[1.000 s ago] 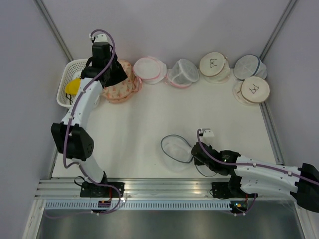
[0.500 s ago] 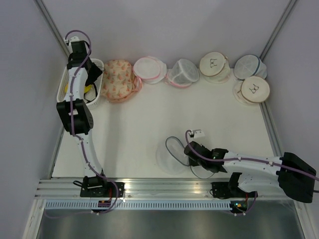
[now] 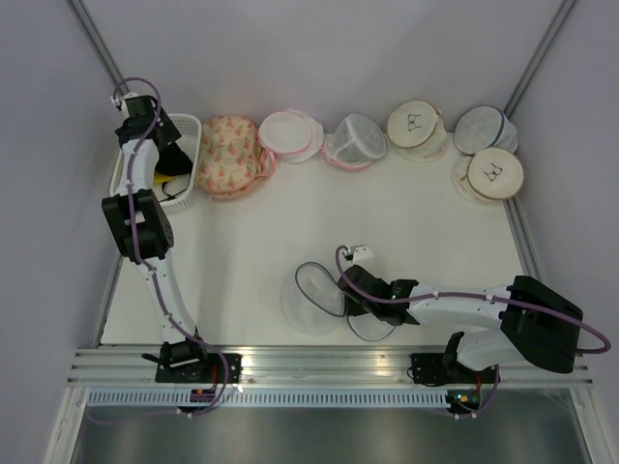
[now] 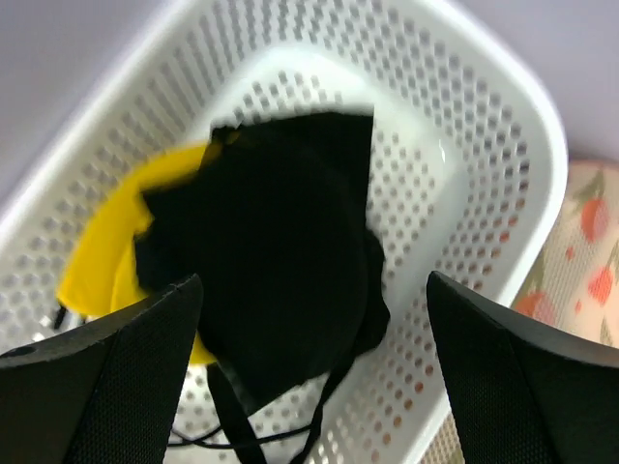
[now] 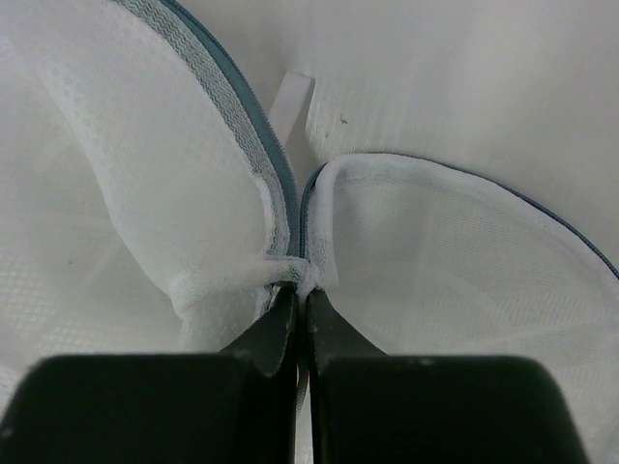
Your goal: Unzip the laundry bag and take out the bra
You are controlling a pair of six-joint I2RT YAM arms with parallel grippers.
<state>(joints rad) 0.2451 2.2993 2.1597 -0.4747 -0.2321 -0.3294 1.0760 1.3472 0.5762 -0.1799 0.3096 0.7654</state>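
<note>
The laundry bag's seam beside the open lid is in my right gripper, so next my right gripper takes the lid's far rim (image 3: 389,333) and folds the lid shut.
The laundry bag (image 3: 311,298), white mesh with a dark blue zip rim, lies unzipped near the table's front, its lid (image 3: 375,324) flopped to the right. My right gripper (image 3: 346,292) is shut on the bag's seam, where the two zip edges meet (image 5: 302,280); mesh (image 5: 145,193) spreads on both sides. The black bra (image 4: 276,251) lies in the white basket (image 4: 503,145) on top of a yellow item (image 4: 92,261). My left gripper (image 4: 314,282) hangs open just above the bra, its fingers (image 4: 116,367) clear of it. From above, that gripper (image 3: 162,147) is over the basket (image 3: 188,126).
A floral padded piece (image 3: 230,155) sits right beside the basket. Along the back stand pink-trimmed white bags (image 3: 288,135) (image 3: 353,142), beige round bags (image 3: 416,124) (image 3: 493,172) and a blue-rimmed white bag (image 3: 484,128). Walls close in on the left and right.
My left arm swung left from the floral piece to the basket and its jaws opened, leaving the black bra there. My right gripper dragged the laundry bag leftwards.
</note>
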